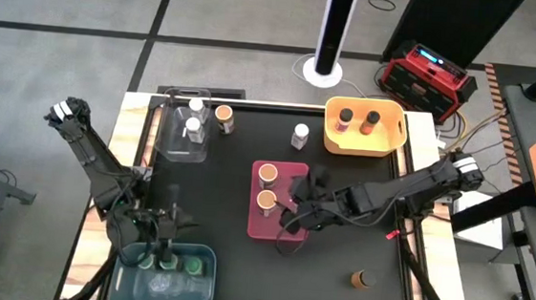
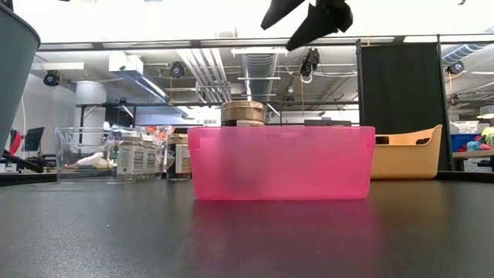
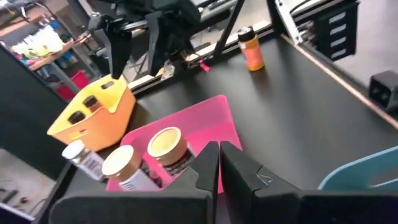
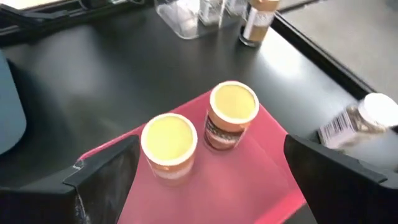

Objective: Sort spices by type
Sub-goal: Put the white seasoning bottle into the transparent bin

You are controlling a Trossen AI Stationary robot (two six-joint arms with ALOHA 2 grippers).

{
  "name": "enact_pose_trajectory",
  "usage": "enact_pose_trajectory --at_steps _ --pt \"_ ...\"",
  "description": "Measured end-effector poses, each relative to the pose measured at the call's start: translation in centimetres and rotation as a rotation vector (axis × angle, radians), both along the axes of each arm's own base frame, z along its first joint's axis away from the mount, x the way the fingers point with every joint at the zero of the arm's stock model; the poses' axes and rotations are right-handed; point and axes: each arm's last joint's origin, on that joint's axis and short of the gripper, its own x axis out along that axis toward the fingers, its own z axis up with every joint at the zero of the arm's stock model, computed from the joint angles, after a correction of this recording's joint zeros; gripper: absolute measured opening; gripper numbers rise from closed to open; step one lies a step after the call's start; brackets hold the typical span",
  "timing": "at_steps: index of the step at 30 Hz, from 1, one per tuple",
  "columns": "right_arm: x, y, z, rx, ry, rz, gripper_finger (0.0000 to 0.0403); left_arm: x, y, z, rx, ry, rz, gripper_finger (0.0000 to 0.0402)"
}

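Note:
The white-lidded jar (image 1: 300,137) (image 4: 356,123) standing between the clear bin and the yellow bin should be next for my right gripper, which will go to it and close around it.
Two orange-lidded spice jars (image 1: 267,175) (image 1: 266,201) stand upright in the pink bin (image 1: 255,221). My right gripper (image 1: 294,210) hangs open above that bin; its fingers stand wide on either side of the two jars (image 4: 233,106) (image 4: 169,138), clear above them. My left gripper (image 1: 171,227) is shut and holds nothing, just beyond the far rim of the blue bin (image 1: 201,298), which holds green-lidded jars (image 1: 165,260). One black-lidded jar (image 1: 363,279) is on the table at the near right. A white-lidded jar (image 1: 300,135) and an orange-lidded jar (image 1: 224,118) stand at the far middle.
A clear bin (image 1: 165,142) with white-lidded jars stands at the far left. A yellow bin (image 1: 383,145) with two dark-lidded jars stands at the far right. Bare black table lies between the pink bin and the near edge.

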Motion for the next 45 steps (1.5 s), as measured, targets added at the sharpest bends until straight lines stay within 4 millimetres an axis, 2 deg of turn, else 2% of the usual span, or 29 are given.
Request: enact_pose_trajectory --at_steps 8,14,17,23,30,34,38,45 --pt "-1.8 -1.2 0.9 0.108 0.023 -0.108 0.0389 0.1 -0.3 0.6 -0.081 -0.046 -0.012 0.0000" --pt "-1.9 -3.7 1.1 0.190 0.049 -0.168 0.0389 0.2 0.2 1.1 -0.047 -0.115 0.154 0.0000" --pt "-1.6 -5.7 1.0 0.210 0.057 -0.217 0.0389 0.1 0.4 1.2 -0.029 -0.142 0.225 0.0000" --pt "-1.2 -11.5 0.6 0.230 0.099 -0.318 0.0389 0.1 0.5 1.2 -0.009 -0.146 0.242 0.0000" --pt "-2.6 -19.1 0.5 0.231 0.120 -0.467 0.0389 0.1 0.5 1.2 0.000 -0.143 0.245 0.0000" --pt "-3.2 -22.3 0.1 0.232 0.127 -0.511 0.0389 0.1 0.5 1.1 0.009 -0.138 0.246 0.0000" --pt "-2.9 -24.3 -0.3 0.242 0.089 -0.485 0.0389 0.0 0.7 1.1 0.029 -0.153 0.295 0.0000" --pt "-2.1 -25.4 -1.1 0.249 0.069 -0.444 0.0389 -0.2 1.1 1.4 0.077 -0.183 0.384 0.0000"
